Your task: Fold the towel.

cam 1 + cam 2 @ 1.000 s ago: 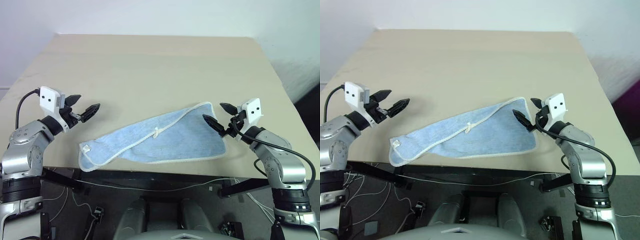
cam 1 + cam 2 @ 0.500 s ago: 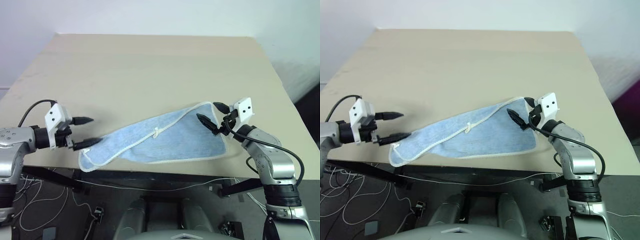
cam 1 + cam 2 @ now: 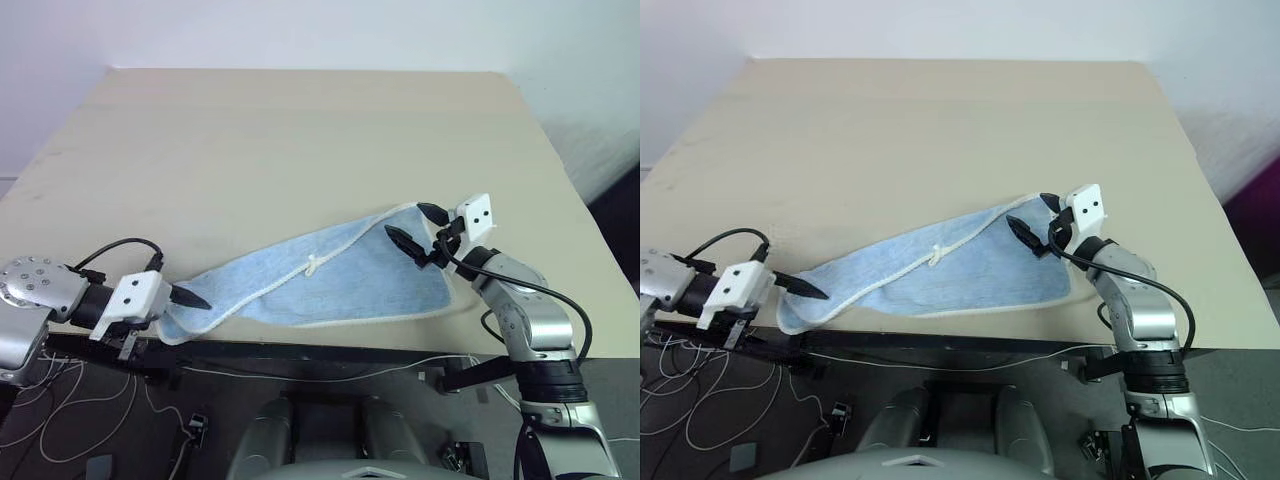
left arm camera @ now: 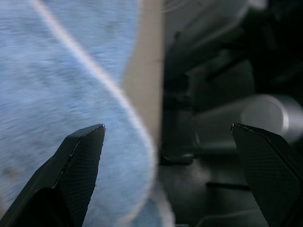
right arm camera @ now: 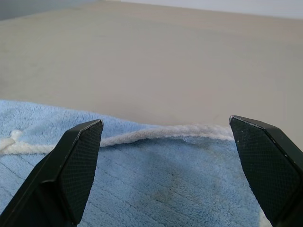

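The towel is doubled with its corner past the edge of the table, so next my left gripper pinches that corner [image 3: 190, 322] and pulls it in before both grippers spread the towel out.
The light blue towel [image 3: 330, 275] with white edging lies loosely doubled along the near edge of the tan table [image 3: 300, 140], slanting from its near-left corner up to its far-right corner. My left gripper [image 4: 166, 126] is open at the near-left corner. One finger [image 3: 190, 297] lies over the cloth and the other hangs past the table edge. My right gripper [image 3: 405, 220] is open and hovers level just above the far-right corner, where the white edging [image 5: 161, 132] runs between its fingers. Neither gripper holds anything.
The table's near edge [image 3: 300, 347] runs just below the towel, which slightly overhangs it at the left. Black frame bars and loose cables [image 3: 330, 378] hang under the edge. The table's right edge [image 3: 575, 190] is close to my right arm.
My left gripper dropped from above the table to the near edge and turned rightward onto the towel's left corner. The right gripper edged a little left over its corner. Both stayed open.
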`<state>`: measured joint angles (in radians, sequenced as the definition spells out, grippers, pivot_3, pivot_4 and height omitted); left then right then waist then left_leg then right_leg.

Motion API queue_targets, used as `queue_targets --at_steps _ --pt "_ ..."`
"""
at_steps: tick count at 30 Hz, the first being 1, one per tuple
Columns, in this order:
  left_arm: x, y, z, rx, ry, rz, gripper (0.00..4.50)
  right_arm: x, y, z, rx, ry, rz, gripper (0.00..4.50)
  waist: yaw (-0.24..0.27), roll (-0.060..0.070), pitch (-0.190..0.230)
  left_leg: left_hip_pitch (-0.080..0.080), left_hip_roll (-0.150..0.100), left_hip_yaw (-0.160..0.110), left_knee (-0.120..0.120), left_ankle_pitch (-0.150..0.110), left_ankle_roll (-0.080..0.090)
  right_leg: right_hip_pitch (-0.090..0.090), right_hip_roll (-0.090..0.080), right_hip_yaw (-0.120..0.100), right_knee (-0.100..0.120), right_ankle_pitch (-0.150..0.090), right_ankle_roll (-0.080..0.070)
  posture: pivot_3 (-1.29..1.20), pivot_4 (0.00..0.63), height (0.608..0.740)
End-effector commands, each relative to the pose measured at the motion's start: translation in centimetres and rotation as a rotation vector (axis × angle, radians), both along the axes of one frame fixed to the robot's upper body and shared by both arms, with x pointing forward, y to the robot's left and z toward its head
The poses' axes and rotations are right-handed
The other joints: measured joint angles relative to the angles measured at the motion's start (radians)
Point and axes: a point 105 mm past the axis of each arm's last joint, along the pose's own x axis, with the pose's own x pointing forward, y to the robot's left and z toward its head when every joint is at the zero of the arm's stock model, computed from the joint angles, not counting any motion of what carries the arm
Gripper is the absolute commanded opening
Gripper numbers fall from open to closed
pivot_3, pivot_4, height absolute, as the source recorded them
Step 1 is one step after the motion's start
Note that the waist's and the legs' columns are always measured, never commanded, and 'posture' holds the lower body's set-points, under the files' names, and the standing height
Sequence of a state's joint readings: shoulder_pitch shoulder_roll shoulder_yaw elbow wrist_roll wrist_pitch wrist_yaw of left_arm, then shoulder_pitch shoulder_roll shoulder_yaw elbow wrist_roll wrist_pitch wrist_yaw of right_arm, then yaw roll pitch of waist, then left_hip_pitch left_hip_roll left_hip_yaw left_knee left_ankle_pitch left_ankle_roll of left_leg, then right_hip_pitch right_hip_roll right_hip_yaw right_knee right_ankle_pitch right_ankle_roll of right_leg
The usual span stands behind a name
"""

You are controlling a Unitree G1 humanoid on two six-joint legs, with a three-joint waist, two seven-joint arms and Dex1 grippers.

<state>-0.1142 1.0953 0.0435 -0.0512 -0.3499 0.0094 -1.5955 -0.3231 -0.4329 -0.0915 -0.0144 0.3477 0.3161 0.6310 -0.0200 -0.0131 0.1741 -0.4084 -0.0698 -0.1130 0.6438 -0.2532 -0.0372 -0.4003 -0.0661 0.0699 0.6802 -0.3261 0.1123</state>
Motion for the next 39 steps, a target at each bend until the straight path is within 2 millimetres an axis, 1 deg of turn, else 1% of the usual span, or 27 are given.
queue_targets --at_steps 1,5,8,9,12,14,19,20,21,24,28,30,32,34,39 --pt "0.3 -0.2 0.1 0.033 -0.036 -0.026 4.48 -0.2 0.3 1.3 0.007 -0.061 0.01 4.5 0.0 0.0 0.0 0.0 0.0 0.0 0.0 0.0 0.0 0.0 0.0 0.0 0.0 0.0 0.0 0.0 0.15 0.74" --pt "0.6 -0.1 -0.7 0.034 -0.036 -0.004 4.48 -0.4 0.1 1.2 0.01 -0.059 0.0 4.5 0.0 0.0 0.0 0.0 0.0 0.0 0.0 0.0 0.0 0.0 0.001 0.0 0.0 0.0 0.0 0.0 0.15 0.74" --pt "0.7 -0.1 -1.0 0.021 -0.023 0.009 3.92 -0.5 -0.1 1.3 0.012 -0.06 -0.007 4.5 -0.001 0.0 0.0 0.0 0.0 0.0 0.0 0.0 0.0 0.0 0.001 0.0 0.0 0.0 0.0 0.0 0.15 0.74" --pt "0.6 -0.2 -1.1 0.018 -0.019 0.01 3.64 -0.5 -0.2 1.3 0.012 -0.061 -0.009 4.5 -0.001 0.0 0.0 0.0 0.0 0.0 0.0 0.0 0.0 0.0 0.001 0.0 0.0 0.0 0.0 0.0 0.15 0.74" --pt "0.9 0.0 -1.4 0.01 -0.019 0.028 2.57 -0.6 -0.4 1.4 0.013 -0.063 -0.015 4.5 -0.001 0.0 0.0 0.0 0.0 0.0 0.0 0.0 0.0 0.0 0.001 0.0 0.0 0.0 0.0 0.0 0.15 0.74" --pt "1.3 0.3 -1.6 0.0 -0.029 0.051 1.98 -0.6 -0.4 1.6 0.013 -0.065 -0.017 4.5 -0.001 0.0 0.0 0.0 0.0 0.0 0.0 0.0 0.0 0.0 0.001 0.0 0.0 0.0 0.0 0.0 0.15 0.74" --pt "2.3 0.9 -1.9 0.008 -0.08 0.097 0.27 -0.6 -0.4 1.7 0.015 -0.068 -0.017 4.5 0.0 0.0 0.0 0.0 0.0 0.0 0.001 0.0 0.0 0.0 0.001 0.0 0.0 0.0 0.0 0.0 0.15 0.74" --pt "2.4 0.9 -1.8 0.003 -0.086 0.101 0.03 -0.6 -0.5 1.7 0.015 -0.068 -0.017 4.5 0.0 0.0 0.0 0.0 0.0 0.0 0.001 0.0 0.0 0.0 0.001 0.0 0.0 0.0 0.0 0.0 0.15 0.74" --pt "2.2 0.9 -1.5 -0.015 -0.064 0.105 0.03 -0.6 -0.5 1.7 0.014 -0.068 -0.018 4.5 -0.001 0.0 0.0 0.0 0.0 0.0 0.001 0.0 0.0 0.0 0.001 0.0 0.0 0.0 0.0 0.0 0.15 0.74" --pt "1.5 0.5 -0.2 -0.074 -0.013 0.091 0.73 -0.6 -0.5 1.7 0.014 -0.066 -0.021 4.5 -0.001 0.0 0.0 0.0 0.0 0.0 0.001 0.0 0.0 0.0 0.001 0.0 0.001 0.0 0.0 0.0 0.15 0.74" --pt "1.2 0.8 0.3 -0.064 -0.035 0.105 1.97 -0.7 -0.6 1.6 0.015 -0.063 -0.025 4.5 -0.002 0.0 0.0 0.0 0.0 0.0 0.001 0.0 0.0 0.0 0.001 0.0 0.001 0.0 0.0 0.0 0.15 0.74" --pt "1.0 0.8 0.5 -0.071 -0.045 0.113 2.67 -0.8 -0.7 1.5 0.017 -0.061 -0.028 4.5 -0.002 0.0 0.0 0.0 0.0 0.0 0.001 0.0 0.0 0.0 0.001 0.0 0.001 0.0 0.0 0.0 0.15 0.74" --pt "1.1 0.8 0.7 -0.077 -0.073 0.128 3.28 -0.8 -0.6 1.4 0.018 -0.06 -0.028 4.5 -0.001 0.0 0.0 0.0 0.0 0.0 0.001 0.0 0.0 0.0 0.001 0.0 0.001 0.0 0.0 0.0 0.15 0.74" --pt "1.3 0.7 0.5 -0.075 -0.103 0.141 3.28 -0.8 -0.6 1.4 0.02 -0.059 -0.028 4.5 0.0 0.0 0.0 0.0 0.0 0.0 0.001 0.0 0.0 0.0 0.001 0.0 0.001 0.0 0.0 0.0 0.15 0.74" --pt "2.2 0.3 -0.7 -0.054 -0.214 0.14 3.28 -0.6 -0.5 1.6 0.02 -0.064 -0.026 4.5 0.0 0.0 0.0 0.0 0.0 0.0 0.001 0.0 0.0 0.001 0.001 0.0 0.001 0.0 0.0 0.0 0.15 0.74"
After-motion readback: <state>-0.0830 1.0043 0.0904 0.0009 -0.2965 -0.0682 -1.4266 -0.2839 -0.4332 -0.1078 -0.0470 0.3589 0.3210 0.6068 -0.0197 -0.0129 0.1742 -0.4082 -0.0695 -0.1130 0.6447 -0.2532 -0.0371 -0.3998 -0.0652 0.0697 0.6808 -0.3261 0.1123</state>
